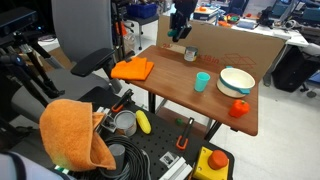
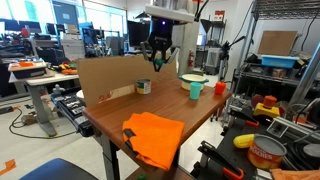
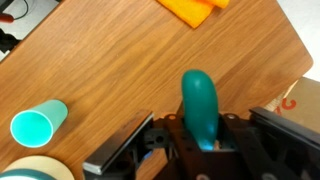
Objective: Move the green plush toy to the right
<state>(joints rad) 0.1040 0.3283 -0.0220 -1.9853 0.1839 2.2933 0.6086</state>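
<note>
Next, I set the green plush toy on the table [image 1: 210, 71] beside the white bowl, just behind the light-blue cup. The green plush toy now hangs above the wooden table.
The green toy [image 3: 198, 100], a teal oblong smooth lump, sits between the jaws of my gripper [image 3: 200, 135] in the wrist view, and the jaws are shut on it. The toy hangs above the wooden table [image 3: 110, 70]. In both exterior views my gripper [image 1: 180, 28] [image 2: 160, 58] is raised above the table's far part, close to the cardboard wall [image 1: 235, 50] [image 2: 110, 78]. The toy itself is small but can be made out there between the jaws.
A light-blue cup [image 1: 203, 81] [image 2: 195, 89] [image 3: 38, 125] stands by a white bowl [image 1: 237, 80] [image 2: 193, 78]. An orange-red round object [image 1: 239, 108] [image 2: 220, 88] lies near the table corner. An orange cloth [image 1: 133, 69] [image 2: 153, 137] lies on the opposite end. A small can [image 1: 190, 54] [image 2: 144, 87] stands by the cardboard.
</note>
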